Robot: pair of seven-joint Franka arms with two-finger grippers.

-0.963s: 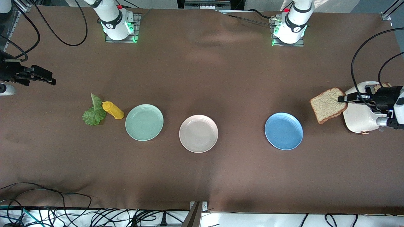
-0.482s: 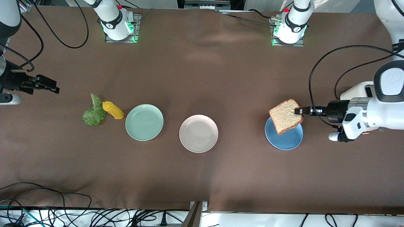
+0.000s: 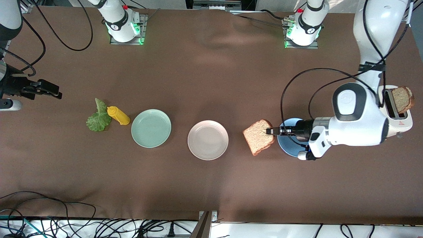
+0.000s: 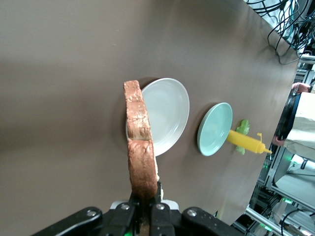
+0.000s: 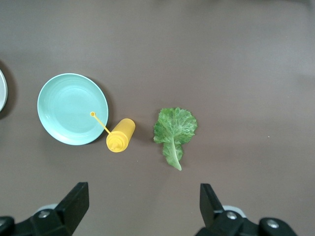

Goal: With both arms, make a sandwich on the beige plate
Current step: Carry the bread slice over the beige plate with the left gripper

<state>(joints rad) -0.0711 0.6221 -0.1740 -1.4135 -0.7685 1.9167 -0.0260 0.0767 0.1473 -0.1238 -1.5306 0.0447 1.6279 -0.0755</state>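
My left gripper has the bread slice. It will let go of it on the beige plate, just off its middle (image 3: 213, 142) (image 4: 153, 121) toward the blue plate.
My left gripper (image 3: 269, 131) is shut on a brown speckled bread slice (image 3: 259, 137) and holds it over the bare table between the beige plate (image 3: 208, 139) and the blue plate (image 3: 287, 145). In the left wrist view the slice (image 4: 140, 147) stands edge-on in the gripper (image 4: 146, 204), with the beige plate (image 4: 170, 110) past it. A second bread slice (image 3: 403, 98) sticks out of the white toaster (image 3: 401, 122). The green lettuce leaf (image 3: 97, 117) lies at the right arm's end. My right gripper (image 3: 49, 89) is open and empty, hovering there; its wrist view shows the leaf (image 5: 174, 130) below the gripper (image 5: 143, 206).
A yellow mustard bottle (image 3: 118, 115) lies between the lettuce and the mint green plate (image 3: 151, 128); both also show in the right wrist view, the bottle (image 5: 119, 136) and the plate (image 5: 69, 105). Black cables run along the table's near edge.
My left gripper has carried the bread slice from beside the toaster, over the blue plate, to past it toward the beige plate. The right gripper shifted slightly.
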